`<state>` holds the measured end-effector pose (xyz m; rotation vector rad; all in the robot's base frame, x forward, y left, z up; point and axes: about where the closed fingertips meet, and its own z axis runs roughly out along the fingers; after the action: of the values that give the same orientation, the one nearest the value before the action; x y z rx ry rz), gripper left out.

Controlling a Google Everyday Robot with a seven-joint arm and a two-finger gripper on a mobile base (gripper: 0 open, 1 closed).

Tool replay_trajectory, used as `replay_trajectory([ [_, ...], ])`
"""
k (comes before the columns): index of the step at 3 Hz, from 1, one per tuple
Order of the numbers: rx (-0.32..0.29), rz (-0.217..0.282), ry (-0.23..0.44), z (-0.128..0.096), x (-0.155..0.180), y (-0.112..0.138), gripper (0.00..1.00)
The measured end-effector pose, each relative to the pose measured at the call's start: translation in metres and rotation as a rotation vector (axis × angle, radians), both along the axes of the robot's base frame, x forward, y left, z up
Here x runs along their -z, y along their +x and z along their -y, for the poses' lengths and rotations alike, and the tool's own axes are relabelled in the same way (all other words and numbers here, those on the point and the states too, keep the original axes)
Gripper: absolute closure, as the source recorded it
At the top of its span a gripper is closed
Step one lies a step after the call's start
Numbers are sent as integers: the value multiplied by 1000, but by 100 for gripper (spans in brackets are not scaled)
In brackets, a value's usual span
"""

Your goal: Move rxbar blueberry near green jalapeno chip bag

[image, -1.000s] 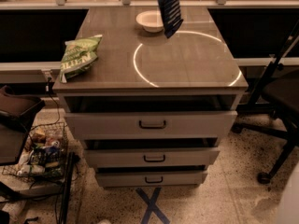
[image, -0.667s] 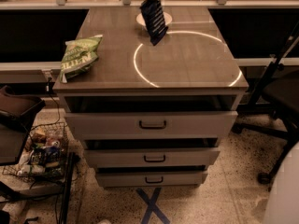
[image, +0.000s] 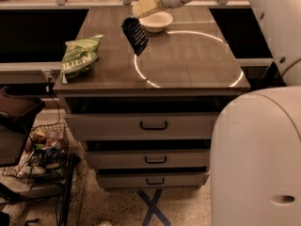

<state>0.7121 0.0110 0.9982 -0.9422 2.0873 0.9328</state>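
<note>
My gripper will let go, and then the rxbar blueberry will rest between the green jalapeno chip bag and the pale ring [image: 122, 56].
The rxbar blueberry [image: 135, 36], a dark navy flat bar, hangs tilted in the air above the tabletop, held at its top end. My gripper [image: 135, 17] reaches in from the upper right and is shut on the bar. The green jalapeno chip bag [image: 80, 56], crinkled green with white lettering, lies at the table's left edge. The bar is to the right of the bag, about a bag's length away, in front of the white bowl.
A white bowl [image: 155, 20] sits at the back of the wooden table [image: 197, 65], which bears a pale ring mark. Drawers [image: 153, 125] are below. My white body [image: 256, 159] fills the right foreground. A wire basket [image: 40, 152] stands on the floor at left.
My gripper has carried the bar leftward and lower, from beside the bowl toward the chip bag. My body has come into view at the right.
</note>
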Motion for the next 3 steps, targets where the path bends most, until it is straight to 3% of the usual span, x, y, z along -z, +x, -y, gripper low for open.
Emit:
replay_trajectory([
  [2,-15,-27,-38,-13,11,0,100],
  [3,-40,-107,-107,-42,44,15,100],
])
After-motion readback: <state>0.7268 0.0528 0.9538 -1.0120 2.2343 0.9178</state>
